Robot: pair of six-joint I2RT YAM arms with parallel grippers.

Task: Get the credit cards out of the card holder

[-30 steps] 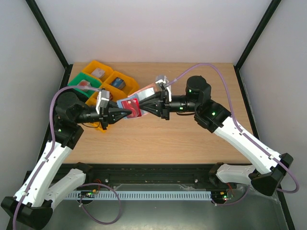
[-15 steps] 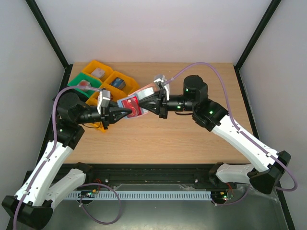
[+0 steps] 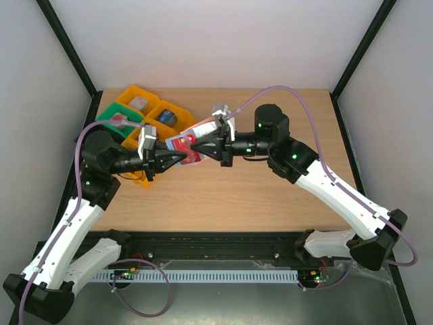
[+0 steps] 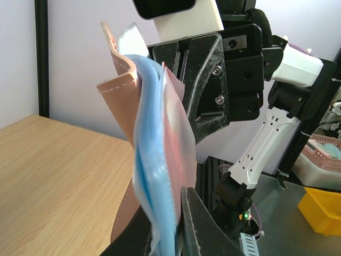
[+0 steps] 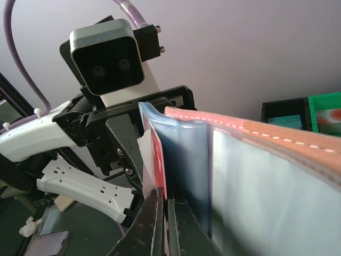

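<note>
The tan card holder, now open in mid-air between both arms, will lie on the bare wood [image 3: 209, 197] near the table's front edge once my left gripper lets it go.
The tan card holder [image 3: 203, 127] hangs open in mid-air between both arms, its clear sleeves fanned out. In the left wrist view its leather cover [image 4: 120, 96] stands upright beside clear bluish sleeves holding one red card [image 4: 154, 181]. My left gripper [image 3: 180, 157] [image 4: 168, 226] is shut on the holder's lower edge. My right gripper [image 3: 194, 146] [image 5: 166, 224] comes from the opposite side, shut on the edge of a red card [image 5: 159, 160] [image 3: 178, 143] that sticks out of a sleeve. The stitched tan cover [image 5: 277, 136] runs off to the right in the right wrist view.
Yellow trays [image 3: 139, 101] and a green tray [image 3: 108, 116] with small blocks stand at the table's back left, just behind my left arm. The green tray [image 5: 325, 112] and a black tray [image 5: 282, 114] show behind the holder in the right wrist view.
My right gripper has moved left onto the holder and closed on the red card's edge. The left gripper has kept its hold and barely shifted.
</note>
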